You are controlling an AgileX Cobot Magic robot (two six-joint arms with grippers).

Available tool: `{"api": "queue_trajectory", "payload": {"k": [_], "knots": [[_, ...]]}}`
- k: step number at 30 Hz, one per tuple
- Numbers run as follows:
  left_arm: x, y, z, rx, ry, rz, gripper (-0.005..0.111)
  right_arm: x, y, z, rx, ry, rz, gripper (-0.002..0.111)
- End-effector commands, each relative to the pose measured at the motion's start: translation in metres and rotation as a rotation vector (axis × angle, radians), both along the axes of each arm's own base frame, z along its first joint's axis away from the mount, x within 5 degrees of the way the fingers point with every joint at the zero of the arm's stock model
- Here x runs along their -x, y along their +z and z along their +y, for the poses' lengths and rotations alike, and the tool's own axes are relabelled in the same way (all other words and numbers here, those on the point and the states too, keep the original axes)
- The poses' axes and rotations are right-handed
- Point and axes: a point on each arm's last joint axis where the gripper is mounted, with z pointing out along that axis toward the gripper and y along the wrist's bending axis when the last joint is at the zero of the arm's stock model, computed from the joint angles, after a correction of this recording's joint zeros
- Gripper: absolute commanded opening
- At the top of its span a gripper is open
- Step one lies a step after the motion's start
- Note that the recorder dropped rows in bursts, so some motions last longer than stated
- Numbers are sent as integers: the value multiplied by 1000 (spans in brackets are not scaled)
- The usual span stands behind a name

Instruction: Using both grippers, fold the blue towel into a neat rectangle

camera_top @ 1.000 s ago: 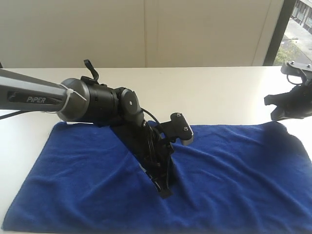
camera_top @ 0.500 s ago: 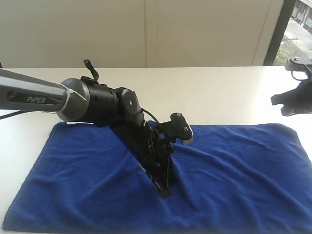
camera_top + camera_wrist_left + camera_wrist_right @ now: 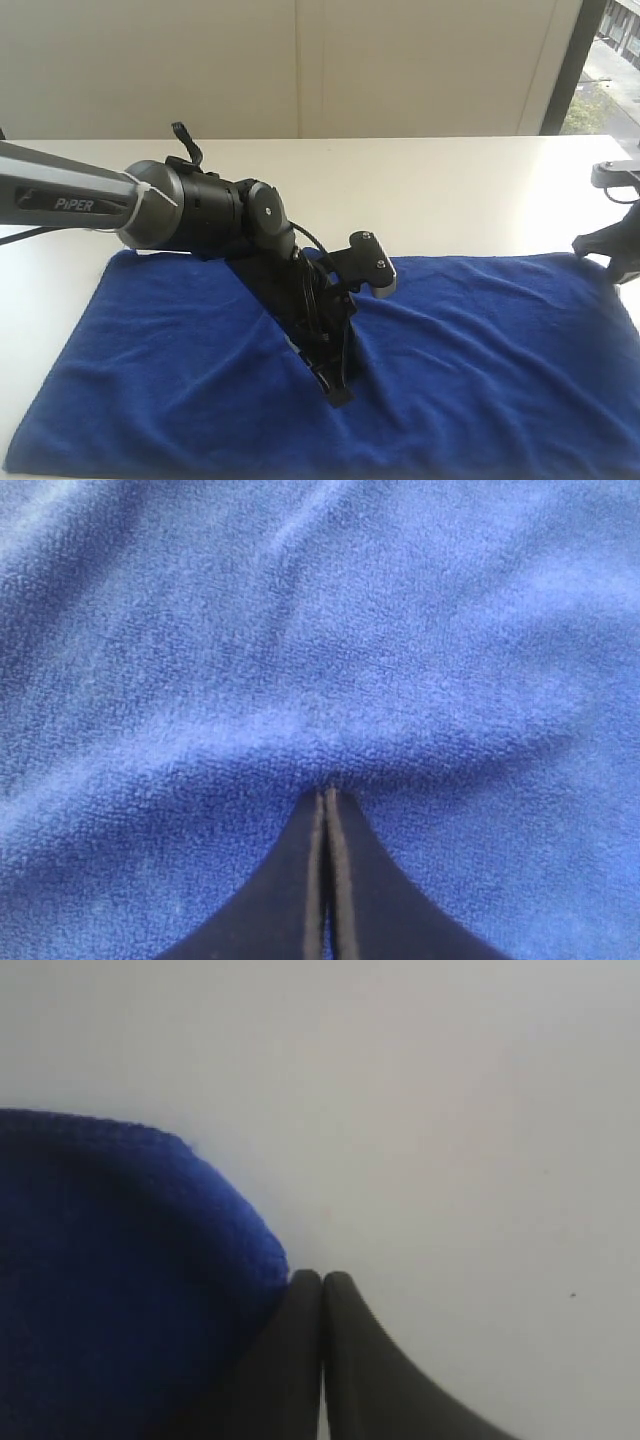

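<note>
The far corner of the blue towel is rounded next to my right gripper's closed fingers, so I will open them, take the towel farther in and pull (image 3: pixel 556 266) the towel's corner straight.
The blue towel (image 3: pixel 480 340) lies spread flat on the white table (image 3: pixel 450 190), long side running left to right. My left gripper (image 3: pixel 340 393) points down onto the towel's middle, near its front edge. Its jaws are shut, and the tips (image 3: pixel 326 796) press into the blue towel (image 3: pixel 300 630) with no cloth between them. My right gripper (image 3: pixel 618 255) sits at the view's right edge by the towel's far right corner. In the right wrist view its jaws (image 3: pixel 322 1280) are shut and empty, resting on the bare table (image 3: pixel 450 1110) right beside the blue towel's rounded corner (image 3: pixel 120 1260).
The left arm marked "PiPER" (image 3: pixel 75 203) reaches in from the left over the towel's far left part. A pale wall (image 3: pixel 300 60) rises behind the table's far edge. A window (image 3: pixel 612 55) is at the top right.
My right gripper has moved rightward and down to the towel's far right corner, partly hiding that corner. The left arm and the towel have not moved.
</note>
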Motion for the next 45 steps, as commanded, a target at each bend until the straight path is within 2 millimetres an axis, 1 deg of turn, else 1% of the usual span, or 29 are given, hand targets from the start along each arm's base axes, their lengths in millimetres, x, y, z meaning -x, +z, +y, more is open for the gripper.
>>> {"api": "queue_trajectory", "payload": {"k": [1, 2, 4, 8, 11, 16, 19, 21, 26, 29, 31, 45], "knots": [[5, -10, 1, -24, -14, 37, 0, 0, -6, 3, -35, -14, 2, 0], [5, -10, 1, -24, -14, 37, 0, -1, -6, 4, -48, -9, -9, 0], [5, -10, 1, -24, -14, 37, 0, -6, -2, 14, -152, 30, -69, 0], [5, -10, 1, -24, -14, 37, 0, -10, -2, 27, -168, 84, -76, 0], [5, -10, 1, -24, -14, 37, 0, -13, -2, 33, -165, 96, -79, 0], [5, -10, 1, -24, -14, 37, 0, -14, -1, 32, -164, 93, -87, 0], [5, -10, 1, -24, -14, 37, 0, -15, 4, 31, -154, 93, -105, 1], [5, -10, 1, -24, -14, 37, 0, -15, 9, 31, -146, 100, -116, 5], [5, -10, 1, -24, -14, 37, 0, -12, 21, 34, -143, 154, -120, 21], [5, -10, 1, -24, -14, 37, 0, -10, 21, 36, -155, 189, -103, 28], [5, -10, 1, -24, -14, 37, 0, -9, 21, 36, -159, 198, -95, 30], [5, -10, 1, -24, -14, 37, 0, -2, 20, 43, -203, 309, -37, 31]]}}
